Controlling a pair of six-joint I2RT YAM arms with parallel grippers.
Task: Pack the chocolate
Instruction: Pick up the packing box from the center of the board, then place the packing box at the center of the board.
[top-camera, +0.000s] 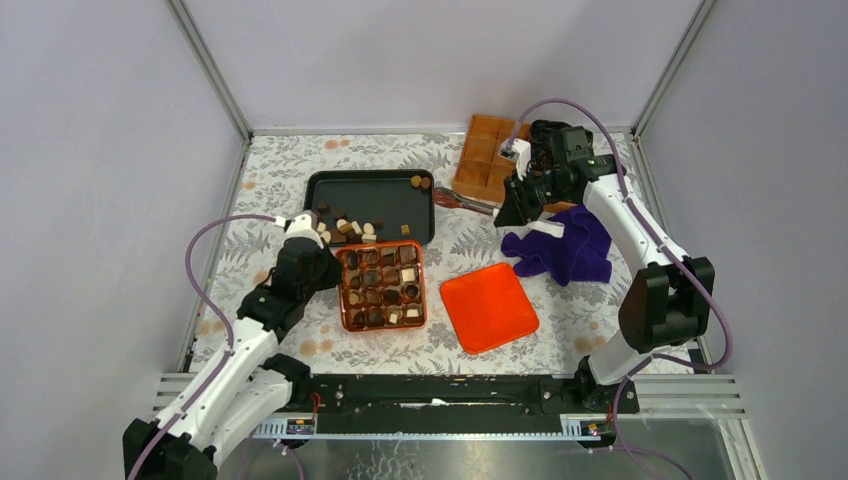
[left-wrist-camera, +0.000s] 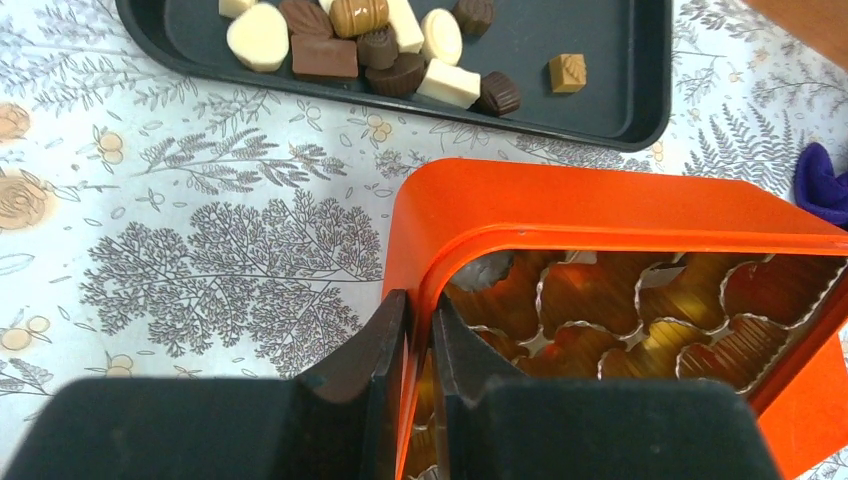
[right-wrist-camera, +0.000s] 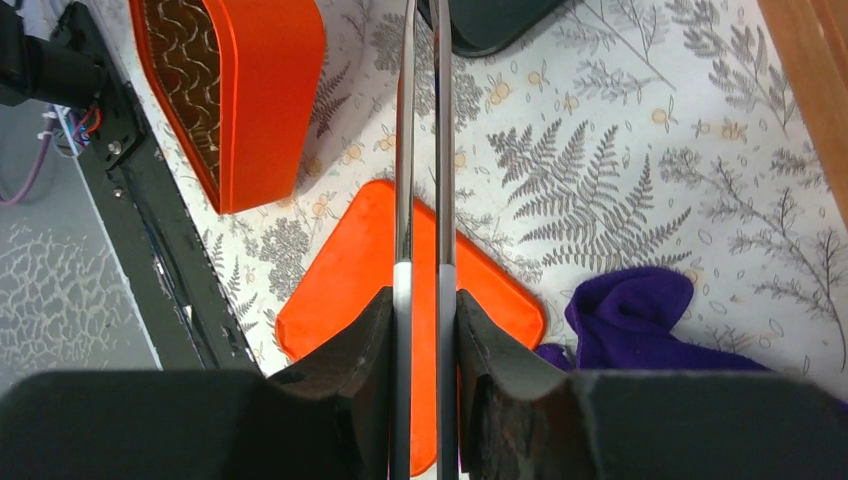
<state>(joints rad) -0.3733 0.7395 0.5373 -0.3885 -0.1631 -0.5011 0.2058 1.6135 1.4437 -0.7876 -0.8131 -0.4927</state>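
My right gripper needs to let go of the metal tongs on the table (top-camera: 493, 218) (right-wrist-camera: 695, 242), in the space between the black tray and the purple cloth.
Loose chocolate (top-camera: 347, 226) (left-wrist-camera: 375, 45) in dark, light brown and cream pieces lies on a black tray (top-camera: 385, 200) (left-wrist-camera: 600, 60). More chocolate fills the cells of an orange box (top-camera: 345, 300) just in front of it. My left gripper (top-camera: 335, 262) (left-wrist-camera: 420, 325) is shut on the box's (left-wrist-camera: 600, 205) left wall near a corner, where its gold liner shows. My right gripper (top-camera: 507, 205) (right-wrist-camera: 423, 300) is shut on metal tongs (top-camera: 462, 199) (right-wrist-camera: 404, 150), whose tips point toward the tray's right end.
An orange lid (top-camera: 488, 306) (right-wrist-camera: 340, 290) lies flat right of the box. A purple cloth (top-camera: 562, 247) (right-wrist-camera: 630, 320) sits under the right arm. A wooden compartment box (top-camera: 487, 155) (right-wrist-camera: 810, 90) stands at the back. Grey walls close in three sides.
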